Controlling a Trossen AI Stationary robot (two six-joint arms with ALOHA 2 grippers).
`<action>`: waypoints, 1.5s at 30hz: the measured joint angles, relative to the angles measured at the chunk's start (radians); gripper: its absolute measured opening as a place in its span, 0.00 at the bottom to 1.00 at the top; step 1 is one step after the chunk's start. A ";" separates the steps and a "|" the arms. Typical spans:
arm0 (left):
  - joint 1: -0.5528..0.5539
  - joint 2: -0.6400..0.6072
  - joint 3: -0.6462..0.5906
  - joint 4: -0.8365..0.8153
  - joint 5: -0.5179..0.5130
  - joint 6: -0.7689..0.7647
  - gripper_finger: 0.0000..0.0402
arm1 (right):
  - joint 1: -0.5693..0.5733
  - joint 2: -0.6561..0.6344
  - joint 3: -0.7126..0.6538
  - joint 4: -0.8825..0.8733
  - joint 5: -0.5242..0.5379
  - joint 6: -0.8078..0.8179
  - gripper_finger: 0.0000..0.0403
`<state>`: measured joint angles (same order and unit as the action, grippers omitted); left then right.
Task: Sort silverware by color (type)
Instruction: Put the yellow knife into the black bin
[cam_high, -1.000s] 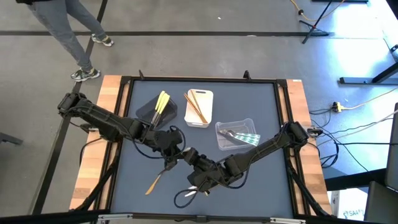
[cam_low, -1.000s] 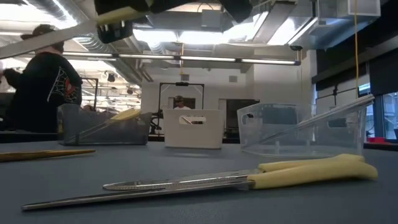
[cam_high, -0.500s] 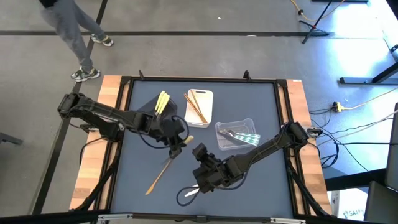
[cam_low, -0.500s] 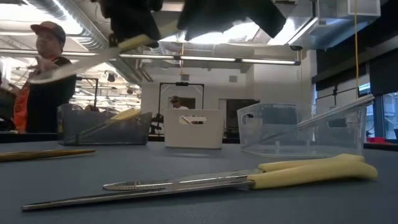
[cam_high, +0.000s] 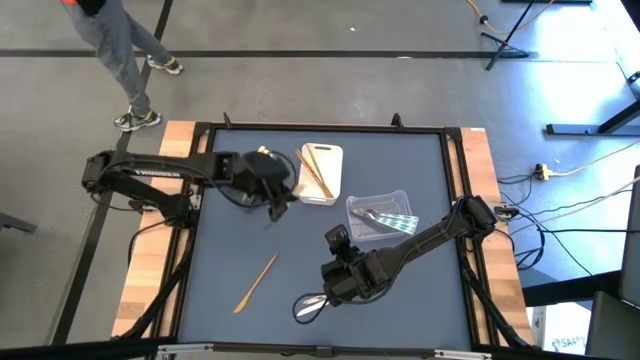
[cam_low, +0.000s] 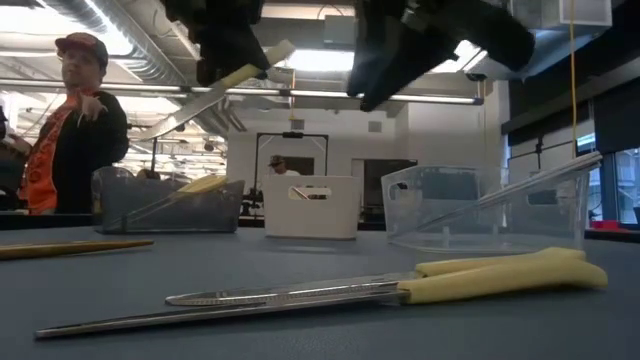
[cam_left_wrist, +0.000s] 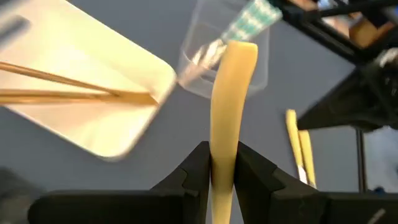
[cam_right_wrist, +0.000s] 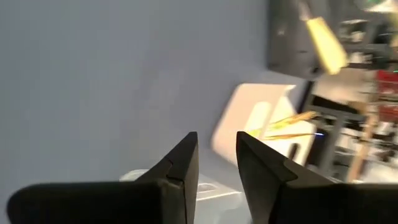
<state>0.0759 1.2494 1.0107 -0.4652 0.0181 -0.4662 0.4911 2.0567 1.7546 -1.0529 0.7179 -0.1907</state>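
Note:
Next, I let go of the yellow-handled knife with my left gripper among the yellow utensils in the black tray (cam_high: 252, 183) beside the white tray.
My left gripper (cam_high: 277, 203) (cam_left_wrist: 222, 152) hangs above the table beside the black tray (cam_high: 240, 178) and is shut on a pale yellow-handled knife (cam_low: 215, 92). That tray holds yellow utensils (cam_high: 262, 157). My right gripper (cam_high: 335, 240) (cam_right_wrist: 216, 146) hovers open near the clear tray (cam_high: 392, 200) of silver-grey utensils, touching nothing. Two yellow-handled utensils (cam_high: 312, 304) (cam_low: 400, 290) lie flat on the mat near the front edge, and one orange-brown utensil (cam_high: 256, 283) lies to their left. The white tray (cam_high: 322, 190) holds orange-brown utensils. My left gripper pinches the knife's yellow handle (cam_left_wrist: 224, 134) between its two fingers, which lie across it. The handle's free end (cam_left_wrist: 239, 53) sticks out past the fingertips. The knife is lifted clear of the table and tilted, its silver blade (cam_low: 175, 118) sloping down on the other side.
The three trays sit in a row across the far half of the mat. Wooden strips (cam_high: 160, 240) border the mat on both sides. A person (cam_low: 75, 130) stands beyond the table's far left corner. Bare mat lies between the trays and the loose utensils.
My left gripper has carried the yellow-handled knife up from the table's middle toward the far edge, to the black tray. My right gripper has drawn back from beside it toward the table's right. The person beyond the table still stands in about the same place.

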 joint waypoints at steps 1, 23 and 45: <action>0.020 -0.016 0.000 -0.004 0.000 0.013 0.14 | 0.000 0.000 0.000 -0.003 -0.024 0.012 0.25; 0.343 -0.105 -0.045 -0.126 -0.035 0.348 0.14 | -0.040 0.000 0.000 0.055 -0.285 0.034 0.25; 0.472 -0.097 -0.332 0.027 -0.091 0.312 0.14 | -0.041 0.000 0.000 0.094 -0.285 0.029 0.25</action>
<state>0.5484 1.1526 0.6790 -0.4385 -0.0726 -0.1543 0.4503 2.0563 1.7550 -0.9587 0.4328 -0.1616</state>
